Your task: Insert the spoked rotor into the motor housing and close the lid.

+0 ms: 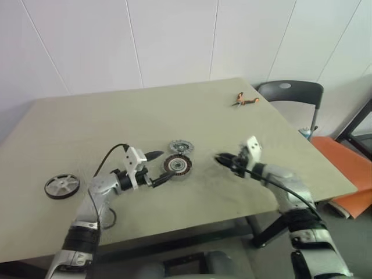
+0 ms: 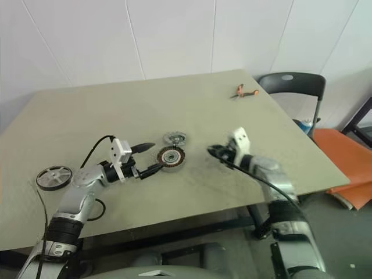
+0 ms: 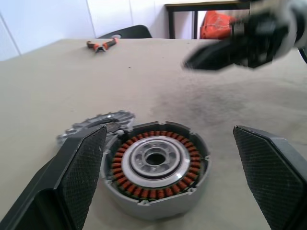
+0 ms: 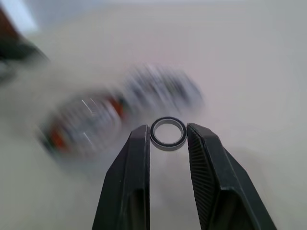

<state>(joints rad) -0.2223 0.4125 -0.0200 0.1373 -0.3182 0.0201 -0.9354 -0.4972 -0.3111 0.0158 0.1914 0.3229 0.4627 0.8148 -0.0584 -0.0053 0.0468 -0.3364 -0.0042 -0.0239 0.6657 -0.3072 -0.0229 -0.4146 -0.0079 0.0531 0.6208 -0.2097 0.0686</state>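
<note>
I will set the small metal ring down with my right gripper on the middle part of the motor housing (image 1: pixel 178 165) (image 4: pixel 88 125).
The motor housing (image 1: pixel 177 165), ringed with copper windings (image 3: pixel 156 167), sits mid-table. My left gripper (image 1: pixel 165 166) is open, one finger (image 3: pixel 79 177) on each side of the housing and not touching it. Just behind the housing lies the grey ridged lid (image 1: pixel 181 146). The black-rimmed spoked rotor (image 1: pixel 61 186) rests flat near the table's left edge. My right gripper (image 1: pixel 222 158) hovers above the table to the right of the housing. It is shut on a small metal ring (image 4: pixel 168 147), pinched between its fingertips.
Orange-handled pliers (image 1: pixel 247 100) lie at the table's far right corner. A black chair (image 1: pixel 290 93) and an orange object (image 1: pixel 343 163) stand beyond the table's right edge. A black cable (image 1: pixel 107 160) loops from my left wrist.
</note>
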